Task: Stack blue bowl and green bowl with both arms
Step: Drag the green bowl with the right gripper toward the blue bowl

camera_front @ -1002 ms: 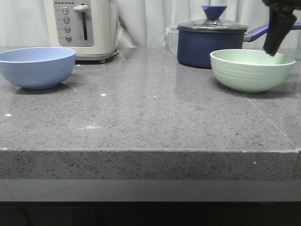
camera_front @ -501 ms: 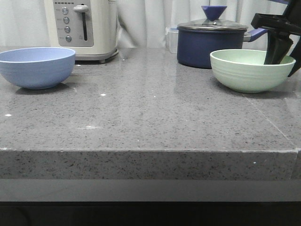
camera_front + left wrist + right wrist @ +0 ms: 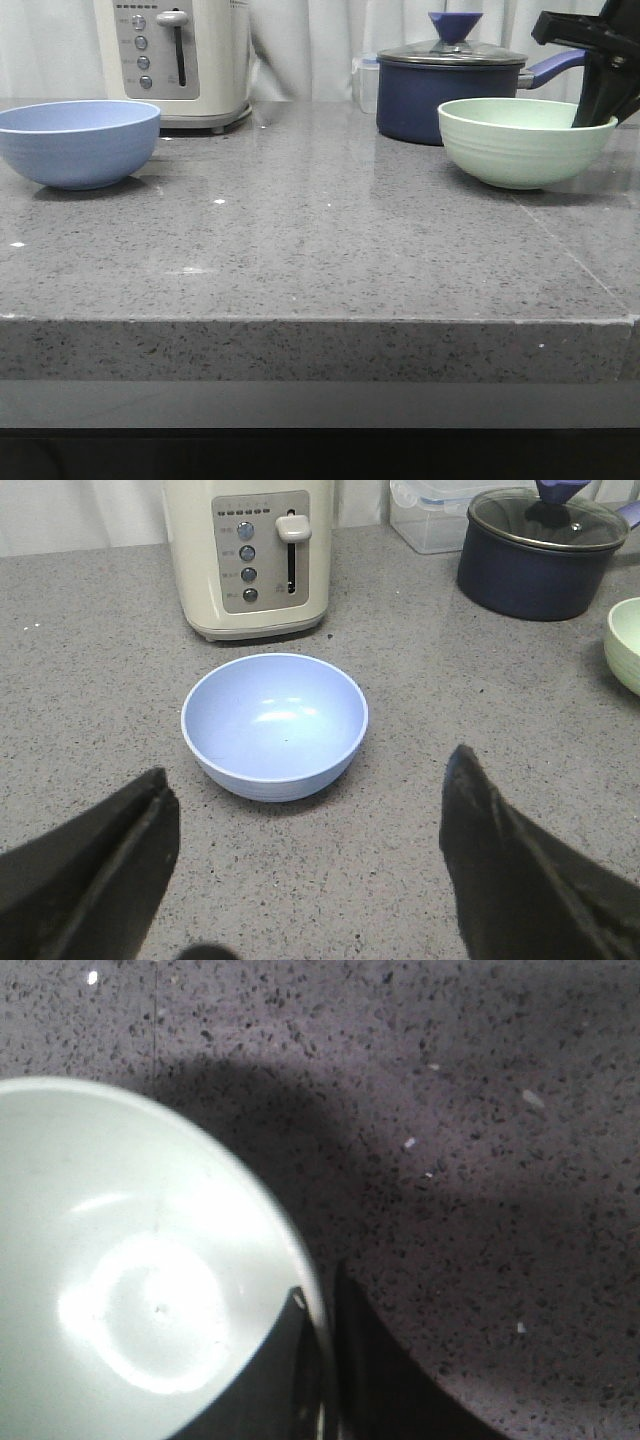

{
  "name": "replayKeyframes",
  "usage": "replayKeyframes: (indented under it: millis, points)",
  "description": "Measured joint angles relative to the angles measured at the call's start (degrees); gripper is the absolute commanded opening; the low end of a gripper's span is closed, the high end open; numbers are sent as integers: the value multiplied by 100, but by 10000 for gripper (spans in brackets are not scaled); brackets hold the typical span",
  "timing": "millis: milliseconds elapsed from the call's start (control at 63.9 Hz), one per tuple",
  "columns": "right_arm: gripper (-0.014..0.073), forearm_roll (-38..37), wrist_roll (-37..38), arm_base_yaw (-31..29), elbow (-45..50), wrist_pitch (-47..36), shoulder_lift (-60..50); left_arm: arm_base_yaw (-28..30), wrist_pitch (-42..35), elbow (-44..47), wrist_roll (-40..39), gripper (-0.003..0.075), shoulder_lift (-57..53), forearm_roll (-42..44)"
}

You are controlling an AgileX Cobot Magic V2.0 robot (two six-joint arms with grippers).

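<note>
The green bowl will go down from my right gripper onto the grey counter [image 3: 328, 196] between the blue bowl and the navy saucepan.
The blue bowl [image 3: 78, 143] sits upright on the grey counter [image 3: 300, 250] at the far left. In the left wrist view the blue bowl [image 3: 273, 723] is empty and lies just beyond my left gripper [image 3: 308, 765], which is open and narrower than the bowl, touching nothing. The green bowl [image 3: 525, 142] is at the right, held a little off the counter. My right gripper [image 3: 598, 100] is shut on its right rim, one finger inside and one outside. Up close, the right gripper [image 3: 320, 1290] pinches the green bowl [image 3: 120, 1290] at its rim.
A cream toaster [image 3: 175, 60] stands behind the blue bowl. A dark navy lidded saucepan [image 3: 450, 85] stands just behind the green bowl, its handle toward my right arm, with a clear plastic box [image 3: 430, 515] beside it. The counter's front edge [image 3: 300, 320] is near.
My right gripper came down onto the green bowl's rim and shut on it. The bowl has since risen a little and shifted left. The blue bowl has not moved.
</note>
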Motion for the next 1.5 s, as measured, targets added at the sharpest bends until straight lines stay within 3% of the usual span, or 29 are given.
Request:
replayKeyframes:
  millis: [172, 532, 752, 892, 1190, 1503]
  points:
    - [-55, -33, -91, 176, -9, -11, -92, 0, 0, 0, 0, 526, 0, 0]
    - [-54, -258, -19, 1828, -691, -20, 330, 0, 0, 0, 0, 526, 0, 0]
    - [-48, -258, 79, 2162, -1159, -8, 750, 0, 34, 0, 0, 526, 0, 0]
    - [29, -274, 128, 2172, -1245, 2, 796, 0, 117, 0, 0, 526, 0, 0]
    - [304, -284, 149, 2172, -1253, 2, 796, 0, 130, 0, 0, 526, 0, 0]
    - [327, -321, 136, 2172, -1253, -18, 638, 0, 130, 0, 0, 526, 0, 0]
